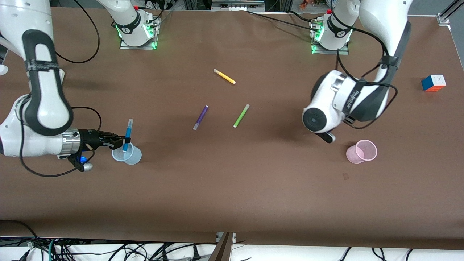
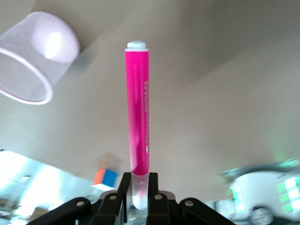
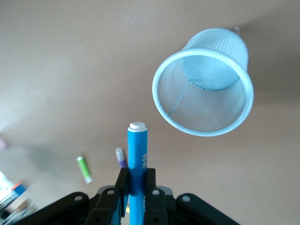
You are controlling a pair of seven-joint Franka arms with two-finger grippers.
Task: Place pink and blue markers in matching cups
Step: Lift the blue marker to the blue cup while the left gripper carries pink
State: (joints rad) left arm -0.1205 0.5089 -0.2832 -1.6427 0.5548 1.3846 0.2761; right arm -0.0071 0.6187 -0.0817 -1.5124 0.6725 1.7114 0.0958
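Observation:
Next, my left gripper releases the pink marker inside the opening of the pink cup (image 1: pixel 364 151) (image 2: pixel 29 69), with its pale cap end up.
My right gripper (image 1: pixel 125 139) is shut on the blue marker (image 1: pixel 128 133) and holds it aslant over the pale blue cup (image 1: pixel 127 154). In the right wrist view the gripper (image 3: pixel 137 183) clamps the marker (image 3: pixel 138 154), whose tip lies beside the cup's (image 3: pixel 204 86) mouth. My left gripper (image 2: pixel 139 187) is shut on the pale cap end of the pink marker (image 2: pixel 138 122). The pink cup (image 2: pixel 35 58) lies off to one side of the marker's tip. In the front view the left arm's hand (image 1: pixel 322 117) hides its gripper and marker, beside the pink cup (image 1: pixel 361 151).
A yellow pen (image 1: pixel 224 76), a purple pen (image 1: pixel 200 117) and a lime-green pen (image 1: pixel 241 115) lie mid-table. A colour cube (image 1: pixel 433 83) sits toward the left arm's end. The two robot bases stand along the table's edge farthest from the front camera.

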